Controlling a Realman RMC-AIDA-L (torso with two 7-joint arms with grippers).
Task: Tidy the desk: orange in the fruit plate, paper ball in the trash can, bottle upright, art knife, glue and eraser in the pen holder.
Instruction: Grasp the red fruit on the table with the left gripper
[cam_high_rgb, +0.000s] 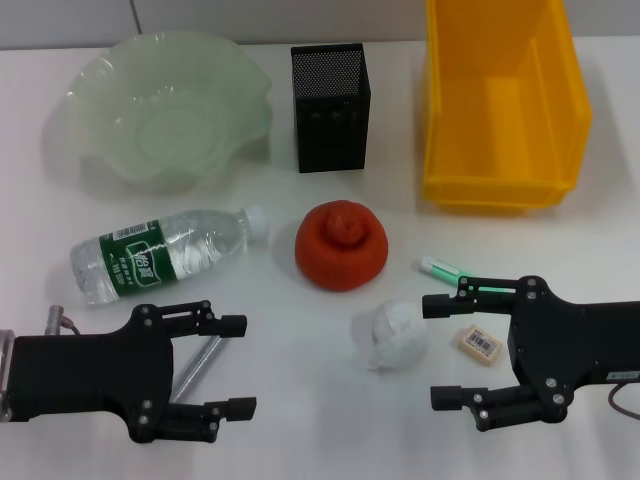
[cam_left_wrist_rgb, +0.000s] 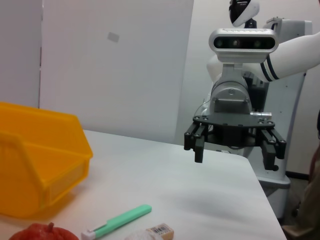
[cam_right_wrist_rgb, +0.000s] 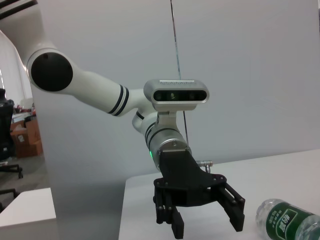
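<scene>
I will close my left gripper on the top of the red-orange fruit (cam_high_rgb: 346, 226) (cam_left_wrist_rgb: 49, 228), because the fruit should go in the green fruit plate.
A red-orange fruit (cam_high_rgb: 342, 245) lies mid-table. A white paper ball (cam_high_rgb: 392, 335) lies in front of it. A water bottle (cam_high_rgb: 165, 255) lies on its side at the left. A green art knife (cam_high_rgb: 445, 268) and an eraser (cam_high_rgb: 480, 342) lie by my right gripper (cam_high_rgb: 430, 352), which is open and empty. A grey pen (cam_high_rgb: 200, 365) lies on the table beneath my open left gripper (cam_high_rgb: 248, 364). The green fruit plate (cam_high_rgb: 120, 150), black mesh pen holder (cam_high_rgb: 330, 105) and yellow bin (cam_high_rgb: 450, 185) stand at the back.
The left wrist view shows the right gripper (cam_left_wrist_rgb: 235, 160) across the table, the yellow bin (cam_left_wrist_rgb: 35, 160), the art knife (cam_left_wrist_rgb: 117, 221) and the eraser (cam_left_wrist_rgb: 160, 231). The right wrist view shows the left gripper (cam_right_wrist_rgb: 207, 227) and the bottle (cam_right_wrist_rgb: 287, 222).
</scene>
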